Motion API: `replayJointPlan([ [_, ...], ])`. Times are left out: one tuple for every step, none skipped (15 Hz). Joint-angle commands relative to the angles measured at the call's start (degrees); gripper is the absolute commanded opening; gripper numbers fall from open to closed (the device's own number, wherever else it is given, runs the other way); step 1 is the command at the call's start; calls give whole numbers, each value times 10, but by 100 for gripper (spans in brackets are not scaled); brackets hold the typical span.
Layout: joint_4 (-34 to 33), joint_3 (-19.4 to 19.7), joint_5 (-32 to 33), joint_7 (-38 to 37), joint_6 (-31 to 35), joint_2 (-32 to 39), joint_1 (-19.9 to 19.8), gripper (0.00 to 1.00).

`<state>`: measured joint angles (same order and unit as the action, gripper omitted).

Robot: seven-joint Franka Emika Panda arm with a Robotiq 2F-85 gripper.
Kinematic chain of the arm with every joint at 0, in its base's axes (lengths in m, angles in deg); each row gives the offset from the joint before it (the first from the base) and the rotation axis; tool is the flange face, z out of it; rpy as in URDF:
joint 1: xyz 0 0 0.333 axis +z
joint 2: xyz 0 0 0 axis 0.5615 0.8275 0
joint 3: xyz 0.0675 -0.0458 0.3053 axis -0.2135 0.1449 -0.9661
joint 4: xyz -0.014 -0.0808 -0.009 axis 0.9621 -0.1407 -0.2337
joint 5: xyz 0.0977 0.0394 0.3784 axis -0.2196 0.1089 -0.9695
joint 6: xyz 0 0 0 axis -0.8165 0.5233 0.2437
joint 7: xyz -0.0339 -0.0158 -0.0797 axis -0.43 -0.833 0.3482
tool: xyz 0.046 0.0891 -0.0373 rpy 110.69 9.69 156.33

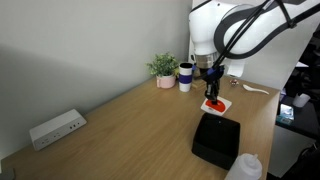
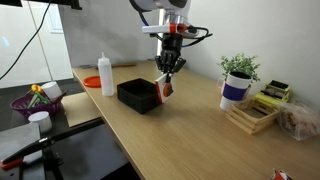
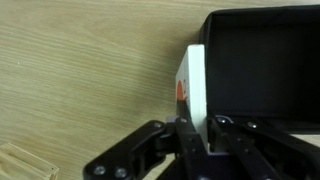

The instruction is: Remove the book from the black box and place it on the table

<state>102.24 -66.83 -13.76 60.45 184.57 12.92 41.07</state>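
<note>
Next, I let go of the book with my gripper on the table (image 1: 224, 111) (image 3: 192, 70), against the side of the black box that faces away from the white bottle.
My gripper (image 1: 212, 92) is shut on the book (image 1: 216, 103), a small white book with a red-orange patch. I hold it on edge, its lower edge at or just above the table (image 1: 130, 130), beside the black box (image 1: 217, 140). In an exterior view the book (image 2: 164, 89) hangs from the gripper (image 2: 166, 78) just beside the black box (image 2: 137, 95). In the wrist view the book (image 3: 194, 85) stands edge-on between my fingers (image 3: 198, 128), with the empty black box (image 3: 265, 65) on one side and bare table (image 3: 80, 70) on the other.
A white bottle (image 2: 106, 74) stands beyond the box. A potted plant (image 1: 163, 68) and a mug (image 1: 185, 76) sit at the table's back. A white power strip (image 1: 56, 127) lies near the wall. A wooden rack (image 2: 250, 117) and a purple basket (image 2: 35, 101) are nearby.
</note>
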Motion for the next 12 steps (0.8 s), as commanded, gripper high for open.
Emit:
replayJointPlan([
  [-1,0,0,0,-1,0,0,14],
  [-1,0,0,0,-1,0,0,14],
  [-1,0,0,0,-1,0,0,4],
  [-15,-1,-5,4,-11,6,-1,4],
  [-20,-1,-9,7,-17,7,-4,4],
  [-24,-3,-17,16,-23,6,-9,4],
  [-25,-4,-23,19,-26,4,-12,4],
  [-25,-6,-33,24,-27,2,-15,4],
  [-25,-6,-42,26,-29,1,-17,4],
  [-25,-6,-49,26,-32,0,-19,4],
  [-25,-5,-56,24,-36,0,-20,4],
  [-25,-1,-57,18,-40,0,-20,4],
])
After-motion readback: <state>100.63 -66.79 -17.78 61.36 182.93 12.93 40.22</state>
